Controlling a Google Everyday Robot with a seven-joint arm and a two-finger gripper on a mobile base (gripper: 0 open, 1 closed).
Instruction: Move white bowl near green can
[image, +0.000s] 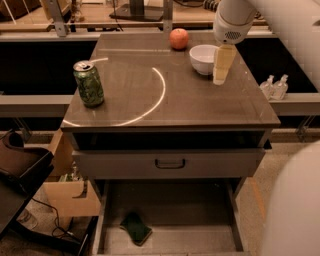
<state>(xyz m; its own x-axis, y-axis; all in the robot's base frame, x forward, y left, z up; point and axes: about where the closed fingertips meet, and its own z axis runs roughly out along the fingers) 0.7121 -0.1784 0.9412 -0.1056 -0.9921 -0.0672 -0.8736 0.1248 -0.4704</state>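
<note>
Next, my gripper goes to the near side of the white bowl's rim (210, 62) and closes there.
The white bowl (204, 57) sits upright at the back right of the table top (170, 95). The green can (89, 83), with a silver top and pull tab, stands at the front left of the table, far from the bowl. My gripper (222, 65) hangs down from the white arm at the upper right, its cream fingers just right of the bowl's rim and low over the table. It holds nothing that I can see.
An orange-red apple (179, 38) sits behind the bowl's left side. The bottom drawer (170, 220) is pulled open with a dark green sponge (135, 228) inside. Two small bottles (274, 87) stand on a ledge to the right. A cardboard box (65, 192) sits lower left.
</note>
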